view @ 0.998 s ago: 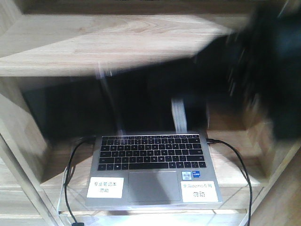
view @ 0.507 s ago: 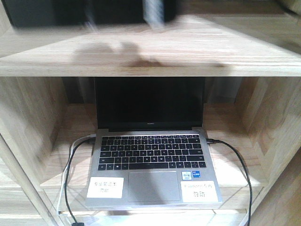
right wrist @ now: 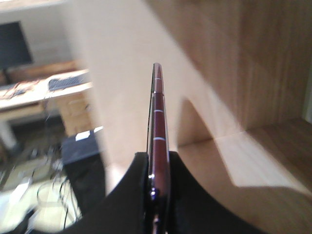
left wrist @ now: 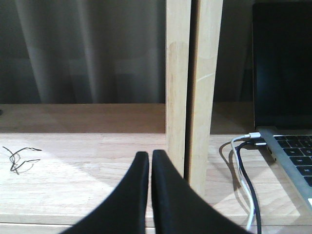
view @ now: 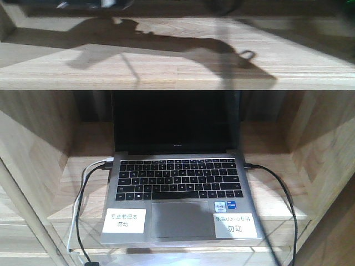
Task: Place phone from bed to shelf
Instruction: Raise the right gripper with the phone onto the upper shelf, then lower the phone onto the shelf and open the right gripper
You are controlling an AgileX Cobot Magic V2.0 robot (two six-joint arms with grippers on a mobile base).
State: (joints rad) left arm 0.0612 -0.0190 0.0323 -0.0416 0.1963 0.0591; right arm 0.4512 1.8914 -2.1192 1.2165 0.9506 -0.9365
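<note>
Next, my right gripper will let go of the phone, now standing edge-on between its fingers, so that it tips over and falls flat on the shelf's upper plank (view: pixel 84 28) above the white cable, near the shelf's side.
My right gripper (right wrist: pixel 158 158) is shut on the phone (right wrist: pixel 157 112), which I see edge-on: a thin glossy slab with a pinkish-red rim standing up between the black fingers. Pale wood of the shelf (right wrist: pixel 253 73) fills the right of that view, with a compartment floor below. In the front view the shelf (view: pixel 166 66) carries only an arm-shaped shadow on its upper plank, and the phone itself shows blurred at the top left edge. My left gripper (left wrist: pixel 150 155) is shut and empty, low over a shelf board beside an upright post (left wrist: pixel 178 73). The bed is out of view.
An open grey laptop (view: pixel 177 183) sits in the middle compartment, with white and black cables (view: pixel 82 194) plugged into both sides. The left wrist view has it at the right (left wrist: pixel 287 73), cables (left wrist: pixel 243 165) beside it, and a small black wire scrap (left wrist: pixel 19 157) at the left.
In the front view the dark blurred arm with the phone has risen from in front of the laptop compartment to the top edge of the frame, still partly in view. Only its shadow remains on the upper plank.
</note>
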